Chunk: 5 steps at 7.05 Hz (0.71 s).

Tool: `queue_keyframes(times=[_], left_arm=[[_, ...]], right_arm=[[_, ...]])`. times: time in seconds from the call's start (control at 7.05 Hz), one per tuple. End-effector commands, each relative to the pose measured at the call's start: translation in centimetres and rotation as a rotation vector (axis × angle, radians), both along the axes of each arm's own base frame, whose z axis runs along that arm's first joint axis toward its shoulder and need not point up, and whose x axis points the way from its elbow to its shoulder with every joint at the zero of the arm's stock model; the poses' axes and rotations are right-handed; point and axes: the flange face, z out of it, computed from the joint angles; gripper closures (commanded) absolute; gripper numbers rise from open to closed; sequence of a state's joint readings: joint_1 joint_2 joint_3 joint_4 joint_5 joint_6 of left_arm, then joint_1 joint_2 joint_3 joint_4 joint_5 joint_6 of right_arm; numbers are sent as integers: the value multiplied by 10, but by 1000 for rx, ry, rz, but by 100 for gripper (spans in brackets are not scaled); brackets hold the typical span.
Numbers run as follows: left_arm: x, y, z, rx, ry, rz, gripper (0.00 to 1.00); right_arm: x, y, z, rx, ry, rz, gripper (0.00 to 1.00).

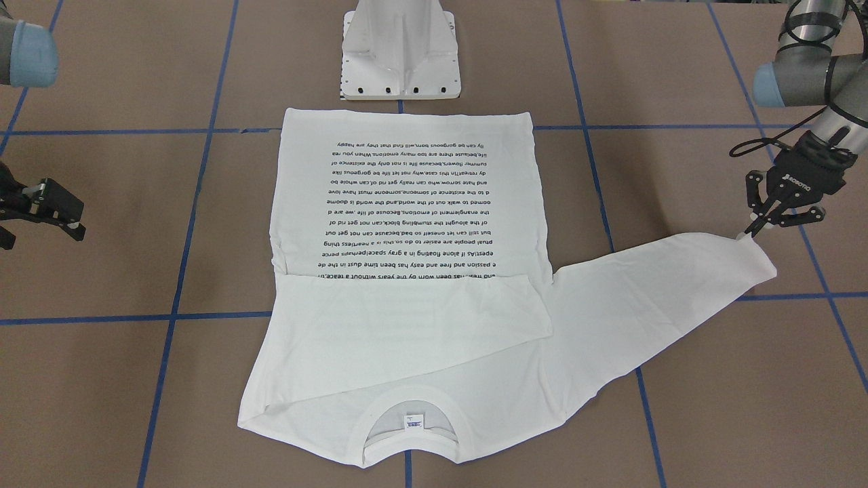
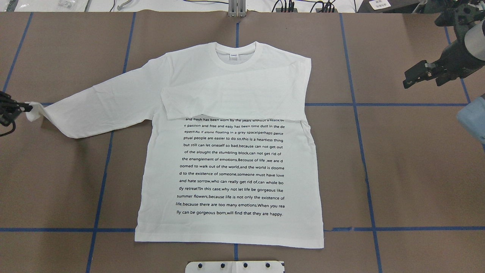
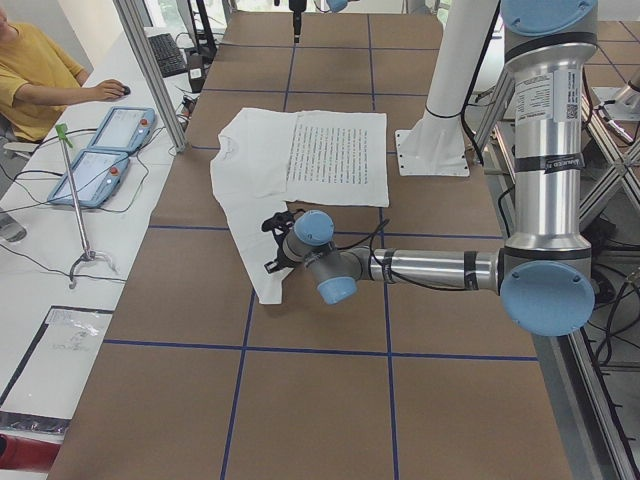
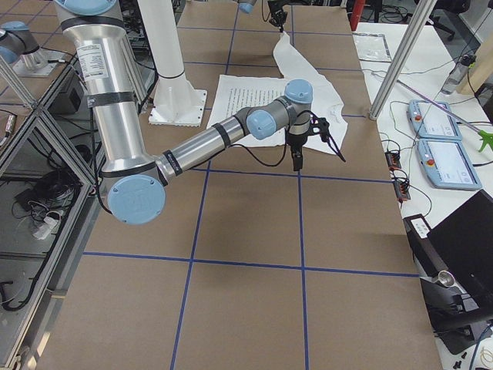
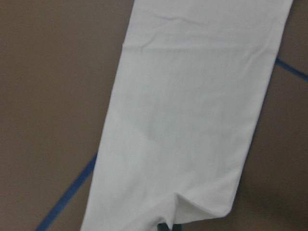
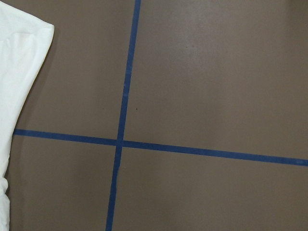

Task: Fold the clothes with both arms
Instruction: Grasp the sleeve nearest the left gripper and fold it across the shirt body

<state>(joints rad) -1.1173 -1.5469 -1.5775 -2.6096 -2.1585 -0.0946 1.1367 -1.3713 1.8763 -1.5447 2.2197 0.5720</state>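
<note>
The robot's left gripper needs to let go of the sleeve's cuff, which is now held slightly raised, on the black text [image 1: 338,261] next to the folded sleeve, toward the right gripper.
The white long-sleeved T-shirt [image 2: 231,163] lies flat on the table with its black text side up and its collar [image 2: 235,57] at the far side. One sleeve is folded across the chest [image 2: 235,100]. The other sleeve [image 2: 98,106] stretches out toward my left arm. My left gripper [image 1: 754,230] is shut on that sleeve's cuff [image 1: 746,238] and holds it slightly raised; it also shows at the overhead view's left edge [image 2: 21,108]. The left wrist view shows the sleeve [image 5: 192,115]. My right gripper [image 1: 64,218] is open and empty, off to the shirt's other side [image 2: 413,77].
The white pedestal base [image 1: 400,54] stands just behind the shirt's hem. Blue tape lines [image 6: 120,142] cross the brown table. An operator [image 3: 40,80] sits by two teach pendants [image 3: 105,150] at a desk alongside the table, on the collar's side.
</note>
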Motion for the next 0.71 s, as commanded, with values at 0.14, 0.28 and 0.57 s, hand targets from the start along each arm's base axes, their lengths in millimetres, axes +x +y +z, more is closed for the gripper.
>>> queue_keyframes(times=[0.14,0.28,0.57], left_arm=[[4,-92,-145,-99,179,-90,100],[19,-122,-208,-177,237,-131,100],[99,-135,-320,-316,333,-175,100]], right_arm=[[0,0,-1,-3,-1,4,0],[0,0,0,-5,-1,4,0],[0,0,-1,-3,-2,3,0]])
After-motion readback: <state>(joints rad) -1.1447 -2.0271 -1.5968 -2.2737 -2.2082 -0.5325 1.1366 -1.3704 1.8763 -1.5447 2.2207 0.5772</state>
